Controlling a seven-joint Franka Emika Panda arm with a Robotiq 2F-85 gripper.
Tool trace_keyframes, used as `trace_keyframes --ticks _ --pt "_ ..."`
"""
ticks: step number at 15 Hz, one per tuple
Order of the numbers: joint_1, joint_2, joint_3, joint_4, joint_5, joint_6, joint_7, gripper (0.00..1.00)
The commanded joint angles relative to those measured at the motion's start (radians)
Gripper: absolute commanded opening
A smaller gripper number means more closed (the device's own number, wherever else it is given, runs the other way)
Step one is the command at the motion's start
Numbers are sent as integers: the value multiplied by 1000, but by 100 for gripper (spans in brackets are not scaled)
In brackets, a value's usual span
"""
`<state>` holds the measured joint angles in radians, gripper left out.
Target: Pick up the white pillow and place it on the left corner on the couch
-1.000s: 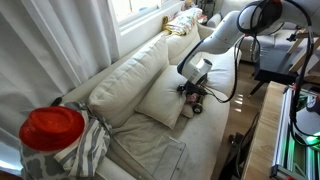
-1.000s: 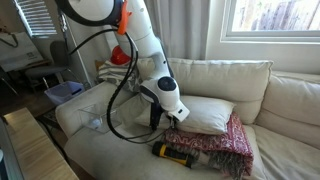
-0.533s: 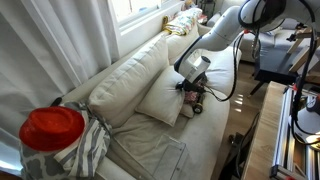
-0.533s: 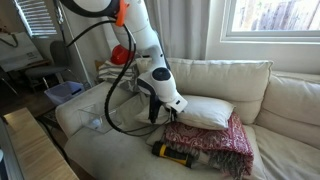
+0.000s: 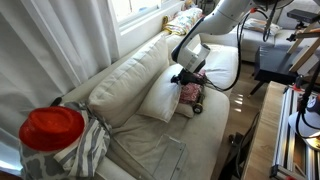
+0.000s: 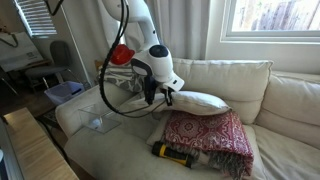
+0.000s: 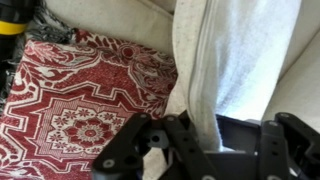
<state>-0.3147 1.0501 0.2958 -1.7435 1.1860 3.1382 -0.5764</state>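
Observation:
I am going to place the white pillow with my gripper. It will release the pillow between the grey striped cloth and the clear plastic box (image 5: 138, 139).
My gripper (image 6: 162, 96) is shut on one edge of the white pillow (image 6: 200, 101) and holds it lifted off the couch (image 6: 120, 145). In the wrist view the pillow's edge (image 7: 215, 60) hangs between my fingers (image 7: 205, 140). In an exterior view the pillow (image 5: 160, 97) leans against the couch's back cushion (image 5: 125, 80) with my gripper (image 5: 183, 77) at its near corner. The red patterned blanket (image 6: 205, 135) lies flat on the seat just beneath.
A yellow and black tool (image 6: 172, 153) lies on the seat in front of the red blanket (image 7: 70, 100). A red round object (image 5: 50, 127) sits on a grey striped cloth (image 5: 88, 150) on one couch end. A clear plastic box (image 6: 95, 122) lies on the seat.
My gripper has risen and pulled the white pillow up off the red patterned blanket. The red blanket is now mostly uncovered on the seat.

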Motion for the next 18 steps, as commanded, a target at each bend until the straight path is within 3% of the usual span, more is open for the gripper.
trace_keyframes --ticks 1,2,4,12,13,16,18 --pt "77 -153 -57 -137 -50 -153 112 0" --pt "110 -175 -80 -150 -72 -190 164 0" --pt "105 -192 -55 -135 -99 -251 144 0" --pt "201 -220 -90 -85 -287 -521 324 0" --pt "249 -218 -122 -81 -321 -514 397 0" --pt "302 -202 -136 -53 -407 -531 486 0" --pt "327 -183 -124 -27 -465 -501 471 0"
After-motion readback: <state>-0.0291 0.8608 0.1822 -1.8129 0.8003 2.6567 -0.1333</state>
